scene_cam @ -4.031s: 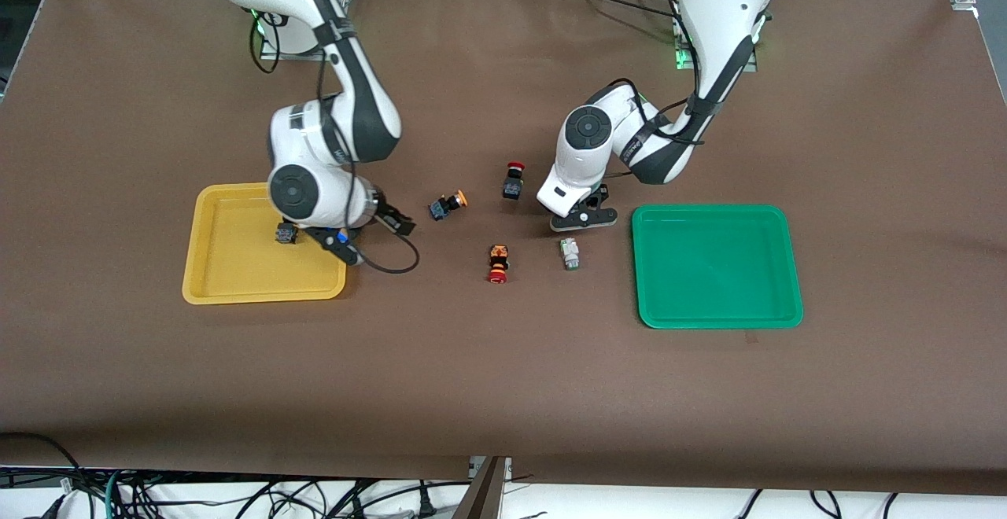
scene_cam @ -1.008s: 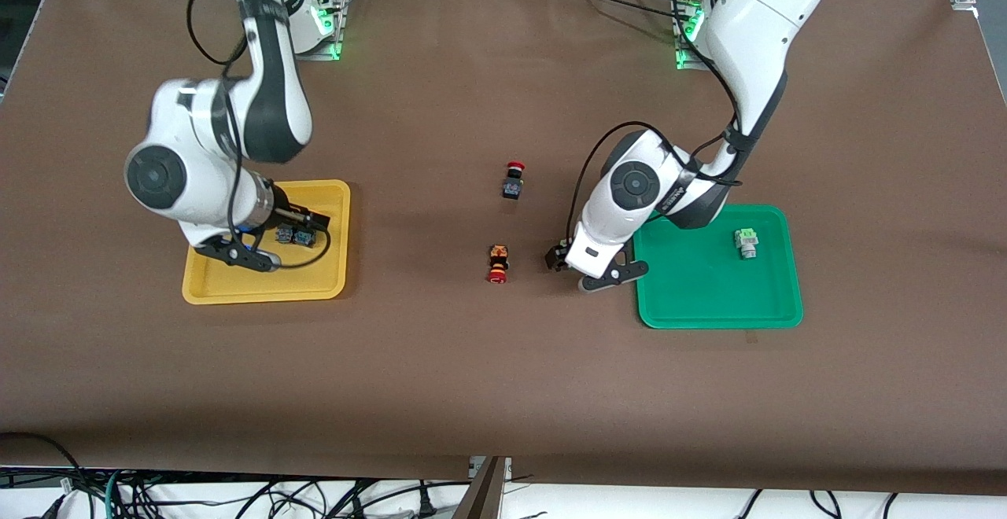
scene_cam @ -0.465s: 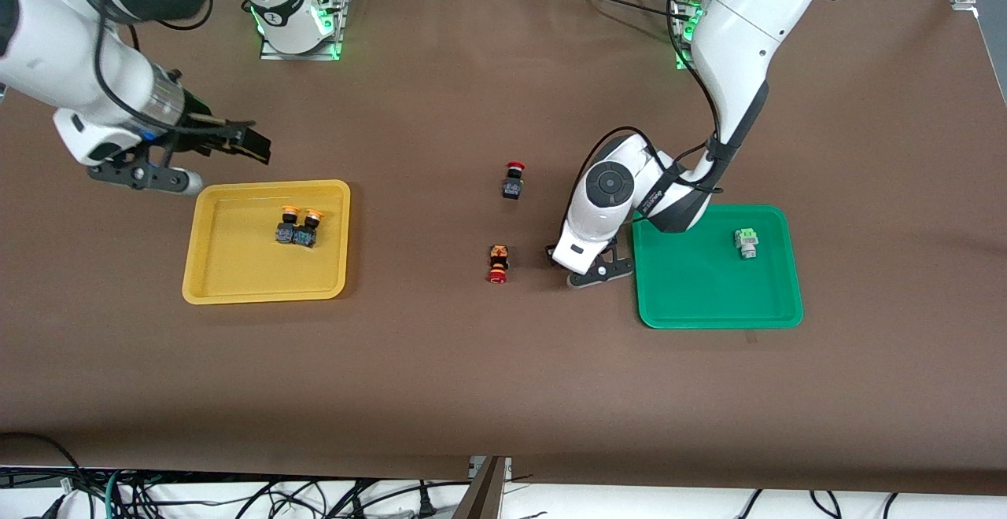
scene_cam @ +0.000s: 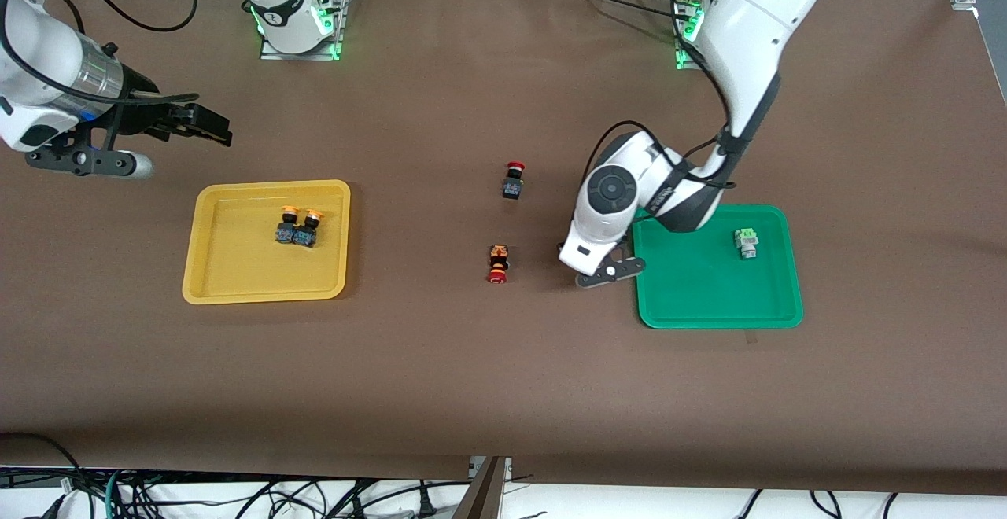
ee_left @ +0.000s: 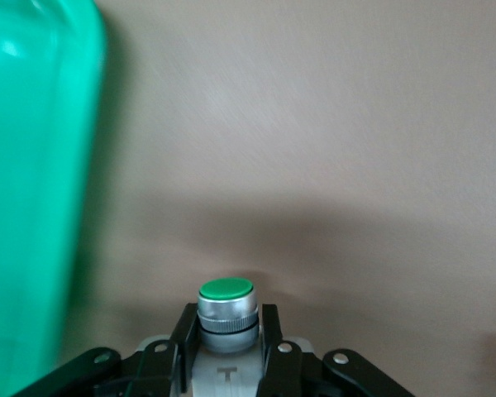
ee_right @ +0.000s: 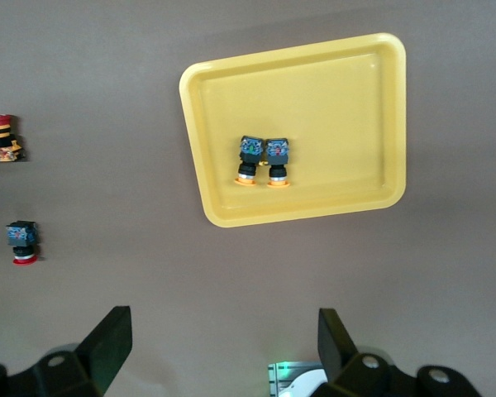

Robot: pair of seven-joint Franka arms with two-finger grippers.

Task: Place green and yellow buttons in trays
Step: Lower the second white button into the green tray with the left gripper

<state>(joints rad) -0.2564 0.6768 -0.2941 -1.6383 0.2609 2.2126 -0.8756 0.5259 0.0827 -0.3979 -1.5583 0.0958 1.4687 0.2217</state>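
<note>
My left gripper needs to put the green button beside the other one in the green tray (scene_cam: 691, 244), on the side toward the yellow tray.
My left gripper (scene_cam: 602, 270) is shut on a green button (ee_left: 226, 304) with a white body. It holds the button low over the table, just beside the green tray (scene_cam: 692, 311), whose rim shows in the left wrist view (ee_left: 33, 207). The held button is hidden in the front view. A second green button (scene_cam: 745, 242) lies in the green tray. Two yellow buttons (scene_cam: 288, 225) (scene_cam: 307, 228) lie side by side in the yellow tray (scene_cam: 236, 287). They also show in the right wrist view (ee_right: 249, 160) (ee_right: 278, 162). My right gripper (scene_cam: 209, 127) is open and empty, raised over bare table.
A black-bodied switch with a red cap (scene_cam: 513, 181) and an orange-bodied switch with a red cap (scene_cam: 497, 263) lie on the table between the two trays. Both show in the right wrist view (ee_right: 21, 241) (ee_right: 2, 139).
My right arm has let go of a yellow button in the yellow tray and lifted up and away. My left gripper has picked up the green button and shifted slightly toward the green tray.
</note>
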